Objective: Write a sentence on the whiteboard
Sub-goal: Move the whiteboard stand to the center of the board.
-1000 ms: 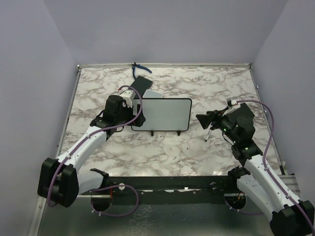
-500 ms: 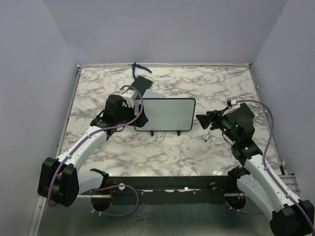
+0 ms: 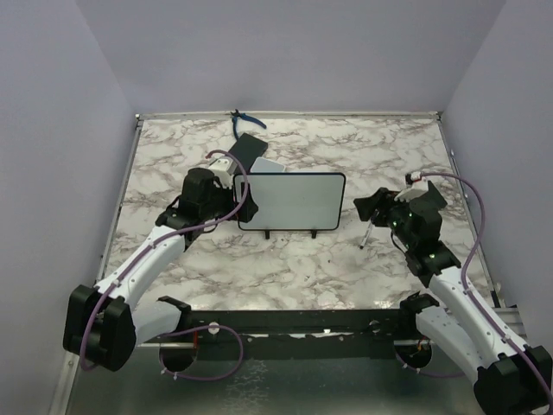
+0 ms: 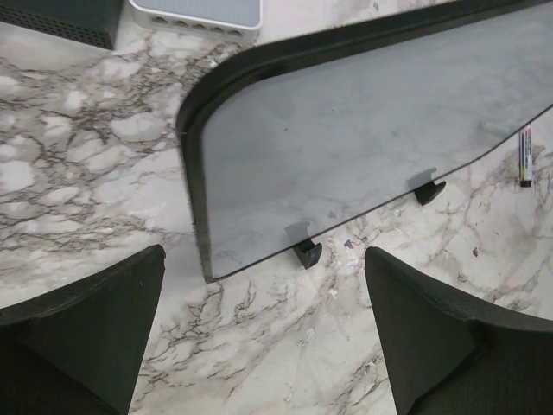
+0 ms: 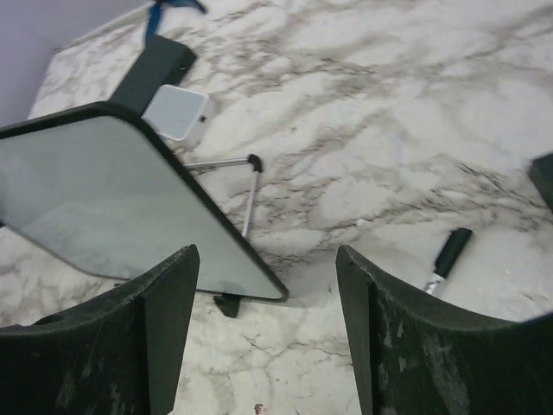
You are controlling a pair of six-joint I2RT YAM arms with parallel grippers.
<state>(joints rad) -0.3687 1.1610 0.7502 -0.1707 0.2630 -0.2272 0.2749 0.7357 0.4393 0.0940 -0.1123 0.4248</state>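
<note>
Next, my right gripper closes on the marker's white body (image 3: pixel 365 240), near the end opposite the black cap, so that the capped end stays free.
The whiteboard (image 3: pixel 292 201) stands on its two little feet in the middle of the marble table, its face tilted back. The face is blank (image 4: pixel 346 147) (image 5: pixel 95 190); no sentence shows on it. My left gripper (image 3: pixel 245 207) (image 4: pixel 263 258) is open just off the board's left lower corner, touching nothing. My right gripper (image 3: pixel 363 207) (image 5: pixel 268 255) is open a little beyond the board's right lower corner, with nothing between its fingers. A marker (image 3: pixel 366 235) (image 4: pixel 524 157) (image 5: pixel 445 259) lies on the table under the right gripper.
Behind the board lie a black flat rectangle (image 3: pixel 251 145) (image 5: pixel 154 73), a small grey-white pad (image 3: pixel 266 164) (image 5: pixel 177 112) and a blue-handled tool (image 3: pixel 244 121). The board's wire prop (image 5: pixel 251 194) sticks out behind it. Walls close in the table on three sides.
The whiteboard has slid a little to the right. The left gripper has opened slightly wider at its left edge. The right gripper has drawn back to the right.
</note>
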